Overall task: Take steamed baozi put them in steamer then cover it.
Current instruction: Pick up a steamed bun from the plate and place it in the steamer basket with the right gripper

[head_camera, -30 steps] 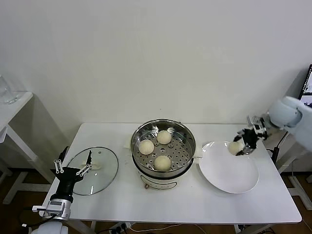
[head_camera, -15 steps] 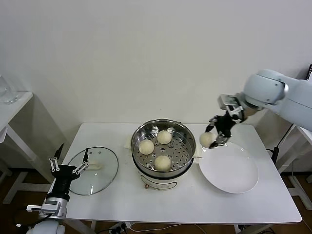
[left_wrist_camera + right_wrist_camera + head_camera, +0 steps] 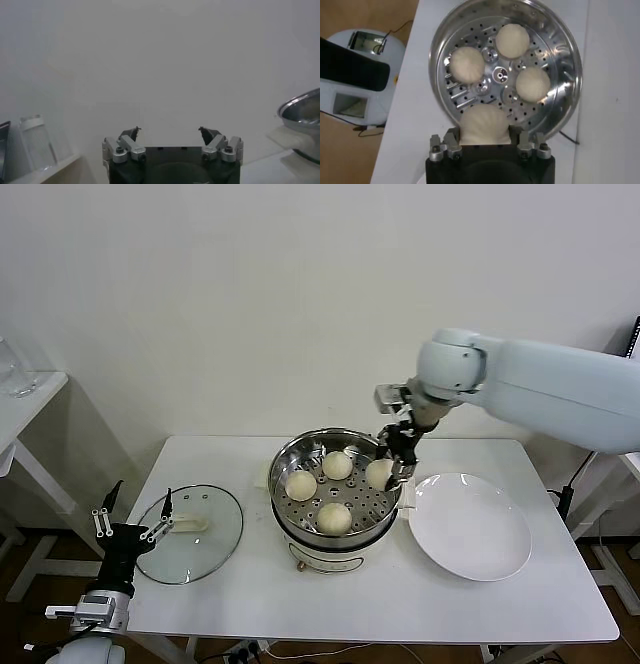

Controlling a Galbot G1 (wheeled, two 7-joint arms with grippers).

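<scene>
The robot's right gripper needs to let go of the baozi on the steamer basket's bare side (image 3: 362,491) (image 3: 491,107) toward the plate, between the back and front baozi. That held baozi is now over the steamer.
The steamer (image 3: 288,454) stands mid-table with three baozi in its basket: one at the left (image 3: 300,485), one at the back (image 3: 337,465), one at the front (image 3: 333,517). My right gripper (image 3: 386,467) is shut on a fourth baozi (image 3: 379,473) and holds it over the steamer's right side. In the right wrist view this baozi (image 3: 484,123) sits between the fingers above the basket (image 3: 560,55), with the three others beyond it. The glass cover (image 3: 190,533) lies flat on the table to the left. My left gripper (image 3: 131,529) is open and empty beside the cover's left edge.
An empty white plate (image 3: 468,537) lies to the right of the steamer. A side table (image 3: 25,409) with a clear glass container (image 3: 10,369) stands at the far left. The wall runs close behind the table.
My right gripper has carried the baozi leftward from over the plate to above the steamer's right side. My left gripper has drifted slightly left and up, away from the cover.
</scene>
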